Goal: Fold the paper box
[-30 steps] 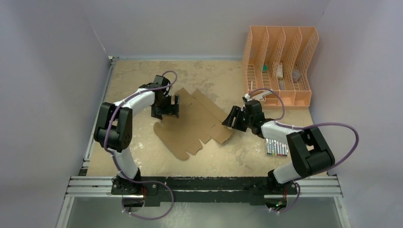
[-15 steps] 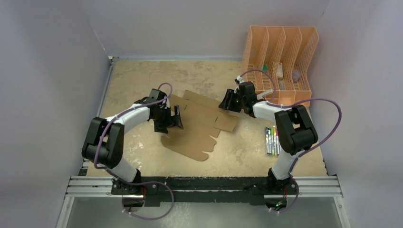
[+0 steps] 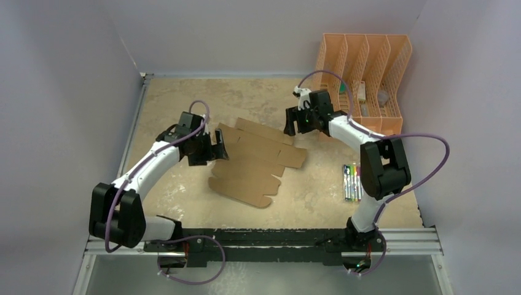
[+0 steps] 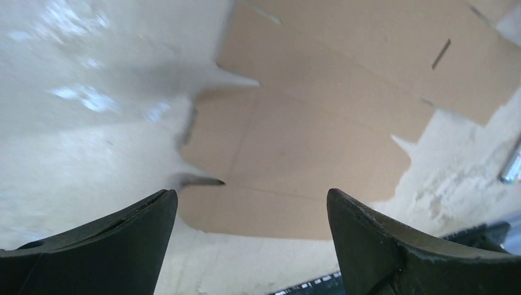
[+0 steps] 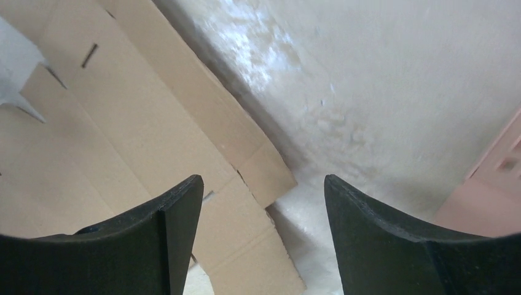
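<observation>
The far flap's outer edge (image 3: 273, 127) (image 5: 238, 107) on the paper box is next for my right gripper, which should move away from the file rack toward its middle and close on it.
The paper box (image 3: 255, 161) is a flat brown die-cut cardboard sheet with tabbed flaps, lying on the table's middle. It also shows in the left wrist view (image 4: 319, 123) and the right wrist view (image 5: 123, 117). My left gripper (image 3: 219, 145) is open and empty at the sheet's left edge, its fingers (image 4: 123, 246) above the table. My right gripper (image 3: 290, 123) is open and empty just off the sheet's far right corner, its fingers (image 5: 160, 246) above that corner.
An orange plastic file rack (image 3: 362, 80) stands at the back right, close behind the right arm. A pack of coloured markers (image 3: 351, 182) lies right of the sheet. Grey walls enclose the table on three sides. A metal rail (image 3: 264, 236) runs along the near edge.
The sheet has turned and shifted toward the middle. My left gripper has drawn back off the sheet to its left edge. My right gripper has moved up to the far right corner.
</observation>
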Controlling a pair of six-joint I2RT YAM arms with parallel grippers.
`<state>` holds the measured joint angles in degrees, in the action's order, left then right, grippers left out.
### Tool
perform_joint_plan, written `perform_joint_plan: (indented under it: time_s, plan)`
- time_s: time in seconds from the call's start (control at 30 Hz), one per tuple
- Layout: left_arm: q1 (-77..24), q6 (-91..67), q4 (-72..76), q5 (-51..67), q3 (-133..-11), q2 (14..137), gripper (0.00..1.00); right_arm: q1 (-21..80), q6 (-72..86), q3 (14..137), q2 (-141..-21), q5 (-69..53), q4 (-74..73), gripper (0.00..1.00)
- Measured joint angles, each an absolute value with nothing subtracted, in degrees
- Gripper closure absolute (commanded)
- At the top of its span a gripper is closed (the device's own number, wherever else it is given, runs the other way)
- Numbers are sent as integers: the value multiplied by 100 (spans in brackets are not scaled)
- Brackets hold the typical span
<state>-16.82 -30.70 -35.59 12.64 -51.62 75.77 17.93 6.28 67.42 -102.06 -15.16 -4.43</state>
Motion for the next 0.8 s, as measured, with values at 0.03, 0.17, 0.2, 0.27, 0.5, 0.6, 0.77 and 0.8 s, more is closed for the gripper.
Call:
perform_joint_plan:
  time_s: [0.03,0.17,0.2,0.27,0.5,0.6,0.77,0.8]
  plan:
    - [-1594,-3002,-3603,1168,-5284,7644,8,1793,414,6921,-10210,-1614,-602,25]
    - [-1389,-2716,-3562,932,-5808,8213,8,1793,-248,7686,-10420,-1962,-906,25]
    - [-1380,-2672,-3520,908,-5892,8357,8,1793,-368,7859,-10527,-2071,-939,24]
    - [-1347,-2587,-3439,895,-6010,8615,8,1793,-556,8134,-10770,-2305,-1017,25]
    - [-1135,-2451,-3151,1046,-6141,9373,9,1800,-875,8672,-11642,-2860,-1391,27]
    - [-1081,-2438,-3076,1122,-6141,9590,9,1813,-998,8973,-12018,-3028,-1540,29]
    - [-1061,-2438,-3046,1267,-6141,9679,10,1833,-1190,9441,-12495,-3326,-1765,33]
    - [-1063,-2445,-3000,1332,-6139,9682,10,1837,-1234,9524,-12562,-3409,-1811,34]
